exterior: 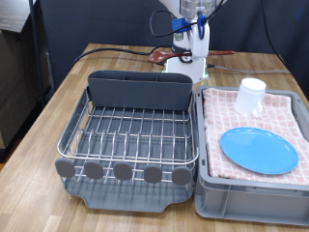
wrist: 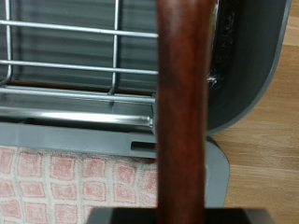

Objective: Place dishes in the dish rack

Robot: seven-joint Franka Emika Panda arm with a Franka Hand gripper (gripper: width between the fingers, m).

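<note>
The robot's gripper should set the wooden spoon, now above the table behind the rack, down inside the tall grey caddy (exterior: pixel 160 77) (wrist: pixel 245 42) at the back of the dish rack.
My gripper (exterior: pixel 197 46) hangs above the table behind the dish rack's back right corner. It is shut on the dark reddish-brown wooden spoon (exterior: pixel 162 56), which lies level with its bowl towards the exterior view's left. In the wrist view the spoon's handle (wrist: pixel 182 112) fills the middle. The silver wire dish rack (exterior: pixel 130 133) with its tall grey caddy (exterior: pixel 140 92) holds no dishes. The light-blue plate (exterior: pixel 259 151) and the small white cup (exterior: pixel 251 96) rest on the checked cloth (exterior: pixel 282 111) in the grey crate (exterior: pixel 241 201).
The crate stands against the rack on the exterior view's right; its rim (wrist: pixel 121 142) and cloth (wrist: pixel 56 182) show in the wrist view below the rack's wires (wrist: pixel 75 56). A black cable (exterior: pixel 116 50) lies on the wooden table behind the rack.
</note>
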